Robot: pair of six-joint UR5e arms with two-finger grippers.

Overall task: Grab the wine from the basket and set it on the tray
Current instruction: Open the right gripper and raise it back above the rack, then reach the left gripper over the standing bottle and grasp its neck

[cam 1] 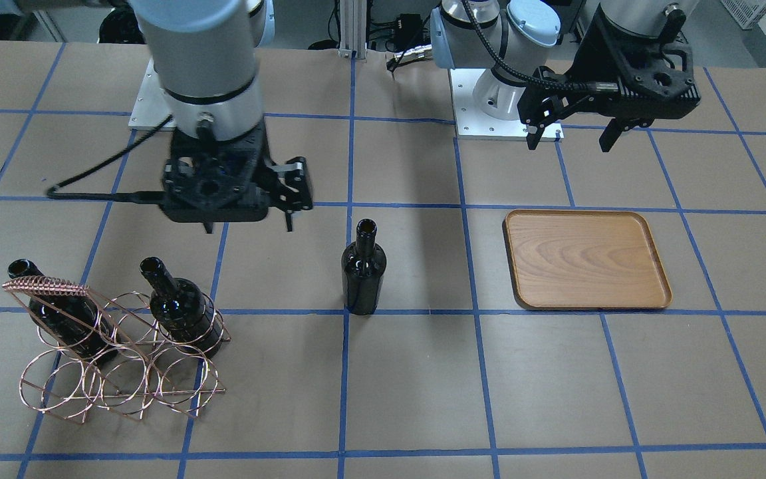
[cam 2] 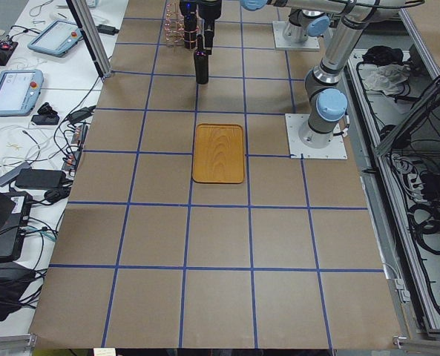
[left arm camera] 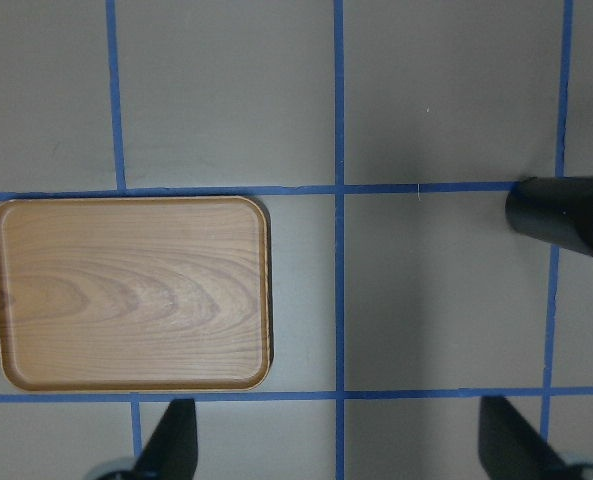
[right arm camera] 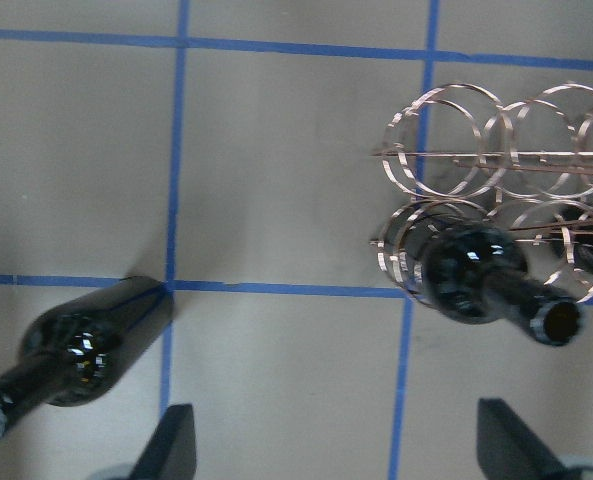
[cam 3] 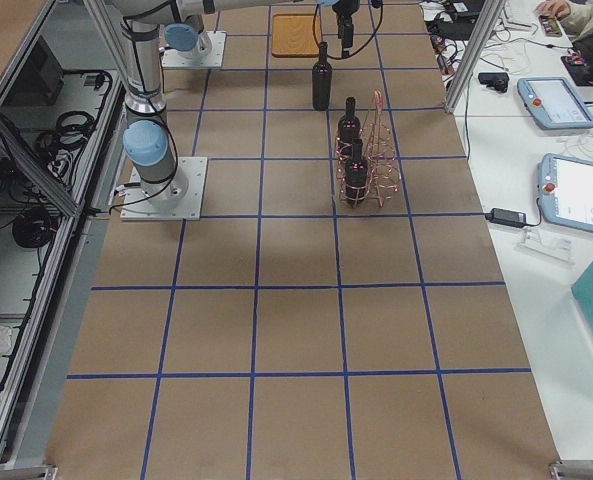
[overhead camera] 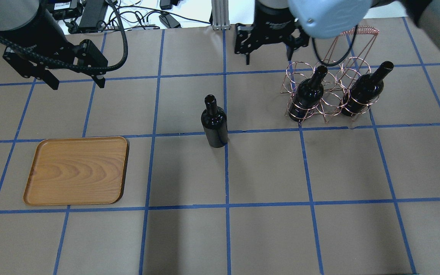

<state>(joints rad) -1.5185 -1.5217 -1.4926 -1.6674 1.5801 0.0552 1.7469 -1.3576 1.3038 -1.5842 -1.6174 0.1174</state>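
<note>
I should close my left gripper on the neck (cam 1: pixel 365 238) of the dark wine bottle between the copper wire basket and wooden tray.
One dark wine bottle (cam 1: pixel 363 273) stands upright on the table's middle, apart from both grippers; it also shows in the overhead view (overhead camera: pixel 214 124). Two more bottles (cam 1: pixel 180 309) (cam 1: pixel 57 313) lean in the copper wire basket (cam 1: pixel 44 287). The wooden tray (cam 1: pixel 586 259) lies bare. My right gripper (cam 1: pixel 249 226) is open and empty, hovering between the basket and the standing bottle. My left gripper (cam 1: pixel 570 140) is open and empty, above the table behind the tray. The left wrist view shows the tray (left arm camera: pixel 131 290) and the bottle's base (left arm camera: pixel 566 215).
Blue tape lines grid the brown table. The arms' base plates (cam 1: pixel 506 123) sit at the robot's side. Tablets (cam 3: pixel 561 100) and cables lie on a side bench beyond the table's edge.
</note>
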